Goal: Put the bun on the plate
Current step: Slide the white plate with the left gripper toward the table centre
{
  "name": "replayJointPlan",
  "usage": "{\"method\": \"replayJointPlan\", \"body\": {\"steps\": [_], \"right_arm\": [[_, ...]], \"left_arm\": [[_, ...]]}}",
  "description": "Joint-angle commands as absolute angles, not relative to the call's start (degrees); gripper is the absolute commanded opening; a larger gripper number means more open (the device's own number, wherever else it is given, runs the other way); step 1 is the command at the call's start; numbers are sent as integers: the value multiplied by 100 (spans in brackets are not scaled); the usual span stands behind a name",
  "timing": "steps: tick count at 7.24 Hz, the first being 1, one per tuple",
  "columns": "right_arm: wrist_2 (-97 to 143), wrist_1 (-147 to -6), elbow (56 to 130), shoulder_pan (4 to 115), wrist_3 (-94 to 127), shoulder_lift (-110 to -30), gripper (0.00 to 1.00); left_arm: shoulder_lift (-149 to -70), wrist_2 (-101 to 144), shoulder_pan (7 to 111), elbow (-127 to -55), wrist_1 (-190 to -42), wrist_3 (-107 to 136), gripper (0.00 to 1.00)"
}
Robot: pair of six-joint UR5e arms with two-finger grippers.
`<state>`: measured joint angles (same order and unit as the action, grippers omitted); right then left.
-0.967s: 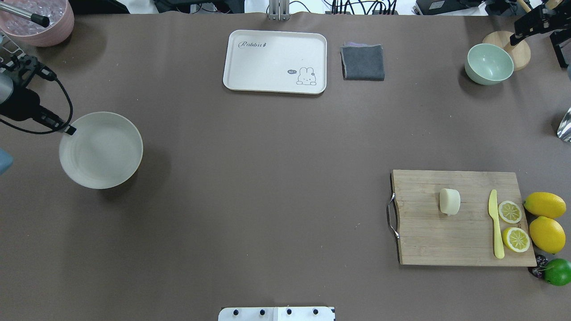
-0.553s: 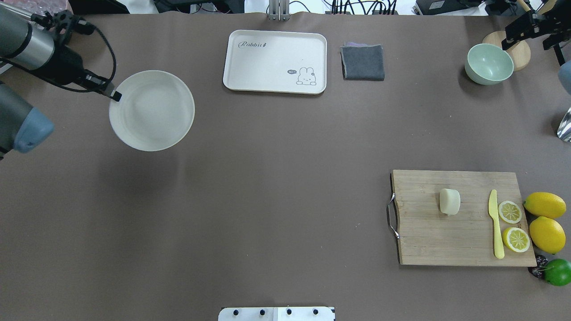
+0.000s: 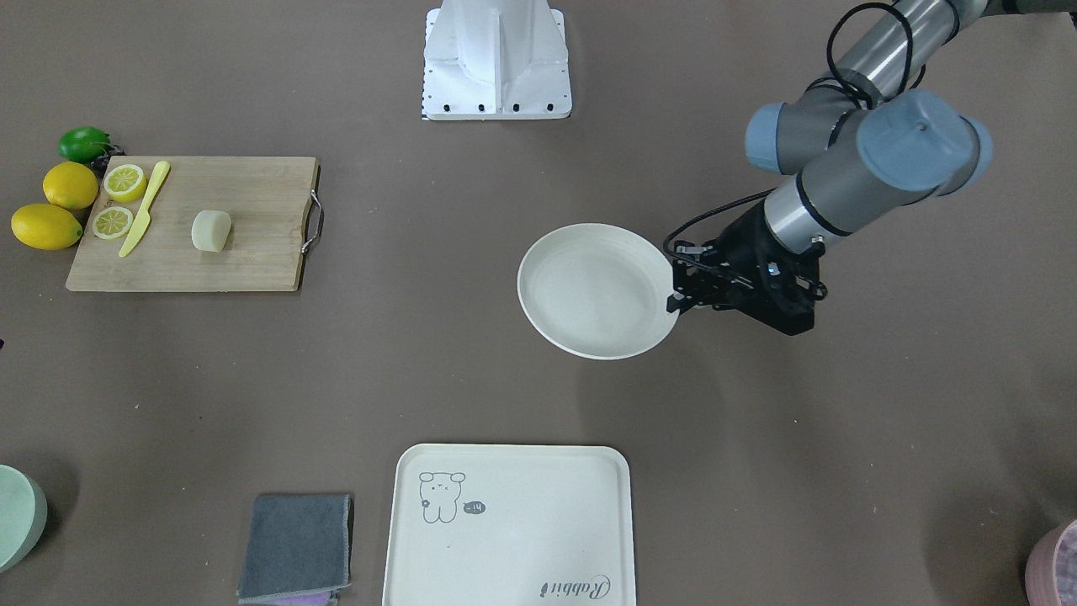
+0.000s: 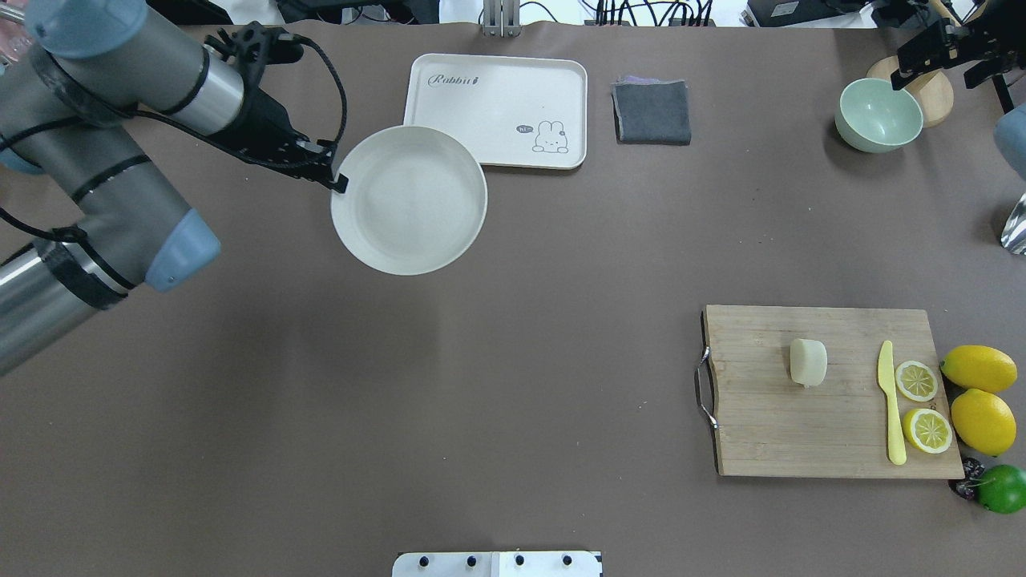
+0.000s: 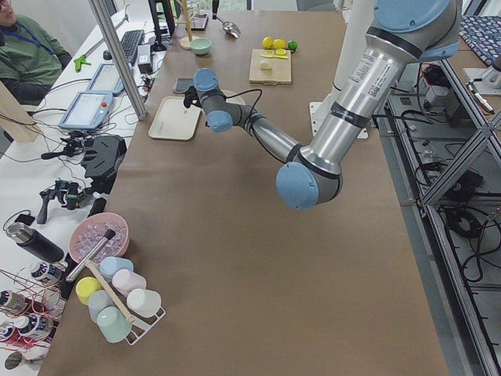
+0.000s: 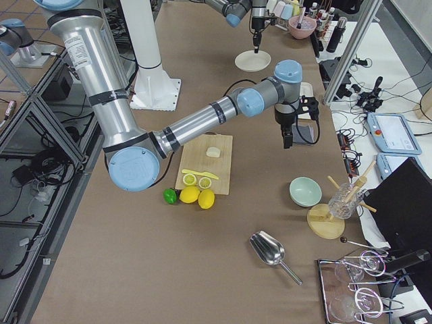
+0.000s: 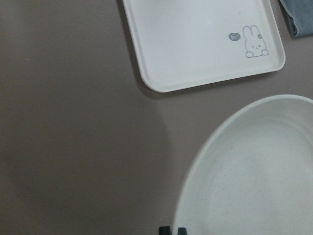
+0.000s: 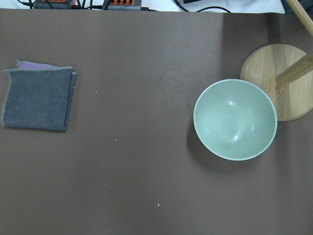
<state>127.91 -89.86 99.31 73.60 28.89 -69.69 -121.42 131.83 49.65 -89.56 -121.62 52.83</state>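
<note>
Next, my left gripper lets go of the plate on the bare table [image 3: 510,277] between the cream tray and the white mount.
The bun [image 4: 808,362] lies on its side on a wooden cutting board [image 4: 769,433] at the near right, also seen in the front view [image 3: 210,231]. My left gripper [image 4: 337,181] is shut on the left rim of the round off-white plate [image 4: 409,200] and holds it above the table, just in front of the tray. The left wrist view shows the plate [image 7: 254,171] with the fingertips [image 7: 172,230] pinching its edge. My right gripper [image 4: 902,76] hangs over the far right corner above a green bowl; it is open.
A cream tray [image 4: 497,108] with a rabbit drawing and a folded grey cloth [image 4: 652,112] lie at the far middle. A green bowl [image 4: 878,116] stands by a wooden stand [image 4: 934,100]. A yellow knife [image 4: 890,401], lemon halves [image 4: 916,381], lemons [image 4: 982,421] and a lime [image 4: 1002,489] are around the board.
My left arm has carried the plate to the right, from the table's left edge to just in front of the tray. The right gripper shifted slightly left. The bun has not moved.
</note>
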Motion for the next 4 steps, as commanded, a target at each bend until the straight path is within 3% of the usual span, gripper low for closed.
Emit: {"method": "replayJointPlan", "body": {"steps": [1, 4], "right_arm": [[12762, -8982, 9940, 7278, 2865, -6970, 100], [12762, -8982, 9949, 7242, 2900, -6970, 100]], "left_arm": [[-12156, 12177, 4072, -9096, -12540, 6114, 0], [-12181, 11297, 3394, -9079, -12586, 6143, 0]]}}
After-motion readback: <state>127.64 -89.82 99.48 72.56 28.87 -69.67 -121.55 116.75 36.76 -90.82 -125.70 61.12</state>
